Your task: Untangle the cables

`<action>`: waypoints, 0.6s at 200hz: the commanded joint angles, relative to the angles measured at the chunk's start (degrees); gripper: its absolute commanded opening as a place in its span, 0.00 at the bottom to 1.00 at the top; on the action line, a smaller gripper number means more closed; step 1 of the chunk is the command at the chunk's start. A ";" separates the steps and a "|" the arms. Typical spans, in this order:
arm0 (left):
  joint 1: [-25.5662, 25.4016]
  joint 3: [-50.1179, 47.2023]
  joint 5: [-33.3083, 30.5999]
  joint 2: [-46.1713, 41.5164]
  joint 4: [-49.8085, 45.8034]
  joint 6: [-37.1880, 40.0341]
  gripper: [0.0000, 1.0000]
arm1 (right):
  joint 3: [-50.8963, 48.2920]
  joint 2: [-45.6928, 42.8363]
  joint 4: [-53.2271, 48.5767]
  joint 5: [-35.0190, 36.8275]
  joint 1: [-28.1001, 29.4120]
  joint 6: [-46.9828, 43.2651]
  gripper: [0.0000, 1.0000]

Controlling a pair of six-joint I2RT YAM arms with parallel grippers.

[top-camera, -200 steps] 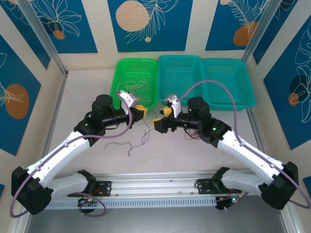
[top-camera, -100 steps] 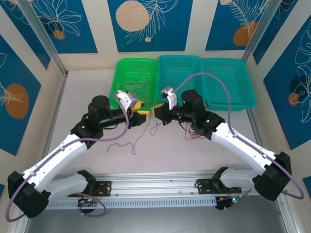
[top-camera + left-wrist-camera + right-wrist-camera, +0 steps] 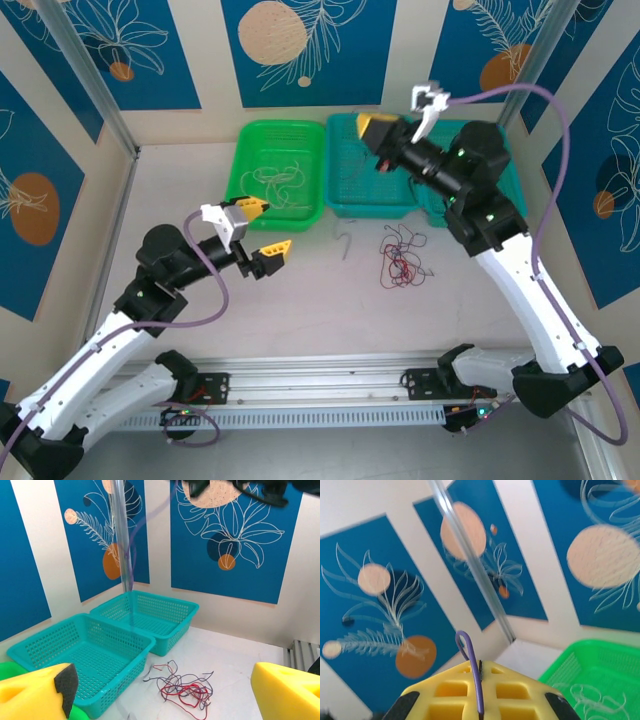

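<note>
Next, I release the thin purple cable with my right gripper in the middle teal basket's front half (image 3: 352, 186), near the green basket.
A tangle of red and dark cables (image 3: 400, 262) lies on the table in front of the teal baskets, seen too in the left wrist view (image 3: 186, 688). The trailing end of the cable (image 3: 345, 241) in my right gripper shows left of the tangle. Cream-white cables (image 3: 280, 180) rest in the green basket (image 3: 240, 170). My left gripper (image 3: 260, 229) hovers open and empty near that basket's front edge, its yellow fingers (image 3: 287, 692) spread wide. My right gripper (image 3: 372, 128) is raised over the middle teal basket (image 3: 345, 205), shut on a thin dark cable (image 3: 472, 665) that loops out above the fingertips.
A second teal basket (image 3: 500, 200) stands at the back right; both teal baskets (image 3: 105, 630) look bare inside. The green basket (image 3: 620, 655) shows below the right wrist. Blue patterned walls and metal posts (image 3: 90, 80) close in the table.
The left gripper opened and drew back to the left. The right gripper shut on the dark cable and rose up and back over the teal basket. The dark cable now hangs from the right gripper.
</note>
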 commanded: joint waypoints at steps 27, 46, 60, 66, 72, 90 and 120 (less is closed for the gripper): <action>-0.35 -1.71 -1.39 0.31 1.36 1.61 0.91 | 21.88 10.66 -5.70 2.16 -9.70 4.67 0.00; -0.38 -2.19 -1.45 0.97 1.95 1.55 0.91 | 30.69 17.02 -8.47 1.08 -13.52 5.83 0.00; -0.38 -2.24 -1.77 1.31 1.92 1.44 0.91 | 36.78 22.05 -10.41 0.26 -15.37 6.49 0.00; -0.39 -2.38 -1.93 1.43 2.07 1.42 0.91 | 39.43 24.30 -11.59 0.00 -15.73 6.77 0.00; -0.40 -2.50 -2.06 1.50 2.09 1.35 0.91 | 42.07 26.56 -12.74 -0.55 -16.01 6.62 0.00; -0.38 -3.08 -2.52 1.52 2.29 1.22 0.91 | 49.79 33.79 -16.77 -1.99 -16.35 7.57 0.00; -0.41 -3.98 -3.16 0.93 1.91 1.09 0.92 | 59.33 43.06 -22.21 -3.03 -16.18 8.31 0.00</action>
